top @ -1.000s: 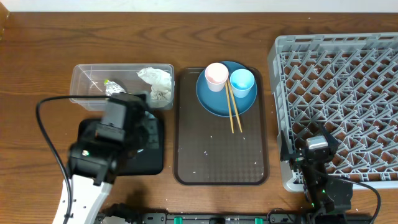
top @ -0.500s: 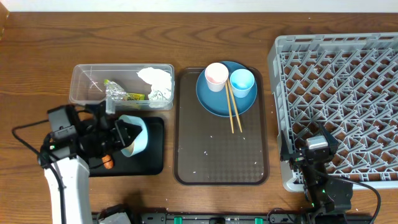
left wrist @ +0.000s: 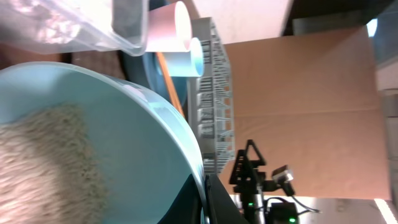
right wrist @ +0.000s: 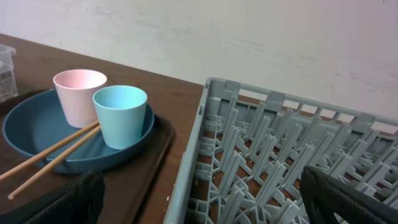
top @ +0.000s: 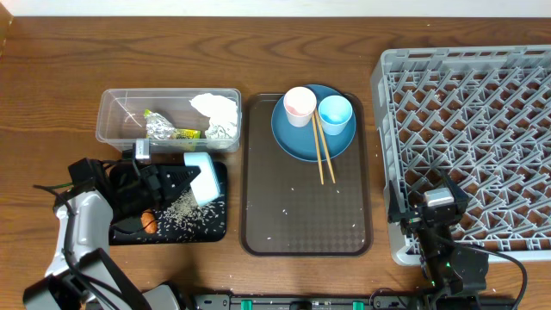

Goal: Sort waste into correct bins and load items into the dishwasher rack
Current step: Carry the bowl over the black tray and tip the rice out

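Observation:
The robot's left gripper will release the pale blue-white bowl, now tipped over the black tray, on the serving tray [top: 282, 206] between the chopstick tips and black tray.
My left gripper [top: 176, 182] is shut on the rim of the pale blue-white bowl [top: 203, 176], tipped on its side over the black tray [top: 217, 232]. White rice grains [top: 185, 213] lie scattered on the tray beside the orange carrot [top: 148, 222]. In the left wrist view more rice [left wrist: 43, 162] sits inside the bowl [left wrist: 124, 143], gripped by my fingers [left wrist: 208, 199]. The clear tub [top: 168, 92] holds foil [top: 161, 127] and white paper [top: 217, 108]. The blue plate [top: 297, 142] carries the pink cup [top: 300, 105], blue cup [top: 335, 114] and chopsticks [top: 323, 155]. My right gripper [top: 435, 207] is open and empty at the rack's [top: 473, 112] front left corner.
The plate sits at the back of the dark brown serving tray [top: 306, 215], which has a few stray grains on it. The right wrist view shows the pink cup [right wrist: 78, 93], blue cup [right wrist: 121, 115], chopsticks [right wrist: 50, 155] and rack [right wrist: 280, 155].
My left arm swung down and left, the bowl tipped further and rice spilled onto the black tray. The right arm has not moved.

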